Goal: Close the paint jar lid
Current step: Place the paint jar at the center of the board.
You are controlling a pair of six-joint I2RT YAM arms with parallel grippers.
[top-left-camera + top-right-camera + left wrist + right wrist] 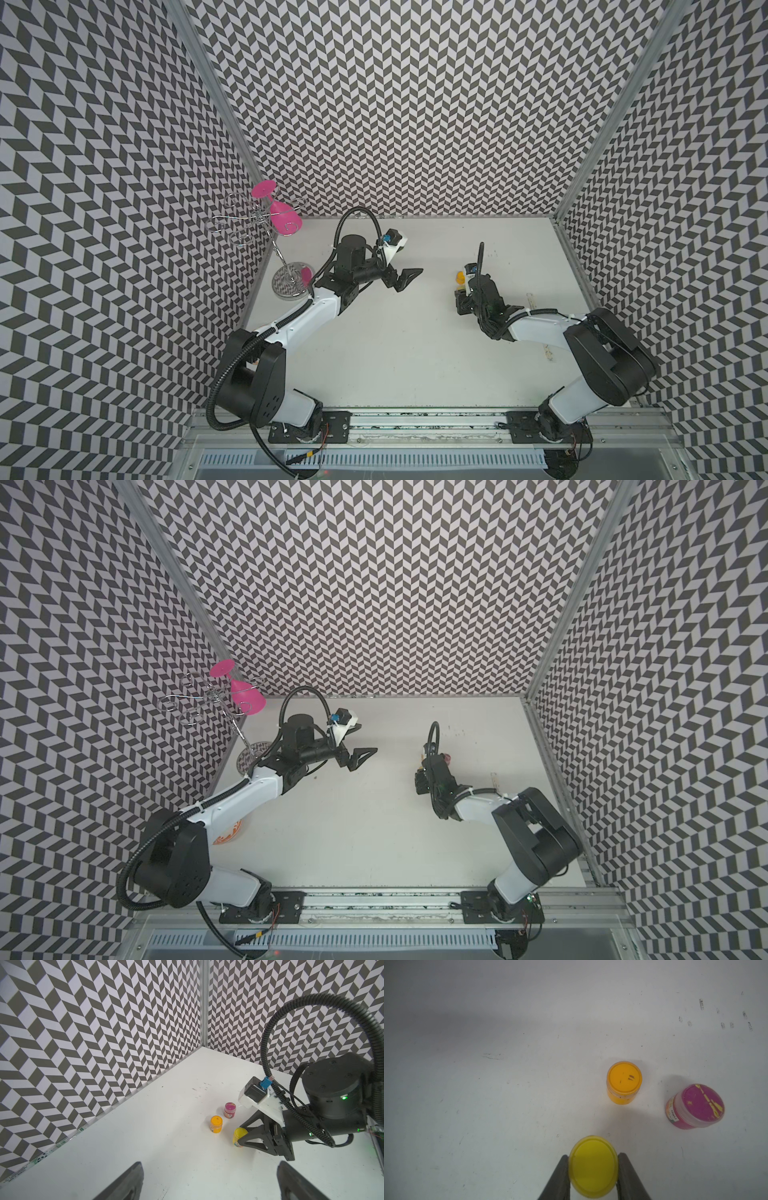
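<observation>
Next, my right gripper releases the yellow jar and leaves it on the table (440, 276) (563, 1076) next to the orange jar, across from the magenta jar.
A yellow paint jar (239, 1136) is held just above the white table with its yellow lid (593, 1167) on top. My right gripper (593, 1176) points down and is shut on that lid, one finger on each side of its rim. In both top views the right gripper (460, 305) (420, 783) hides this jar. My left gripper (209, 1184) (409, 278) hangs open over bare table to the left, well apart from the jar, with nothing between its fingers.
An orange jar (624, 1082) (460, 277) and a magenta jar (695, 1106) (446, 757) stand closed just beyond the yellow one. A wire rack (291, 280) holding a pink glass (282, 216) stands at the back left. Patterned walls enclose three sides.
</observation>
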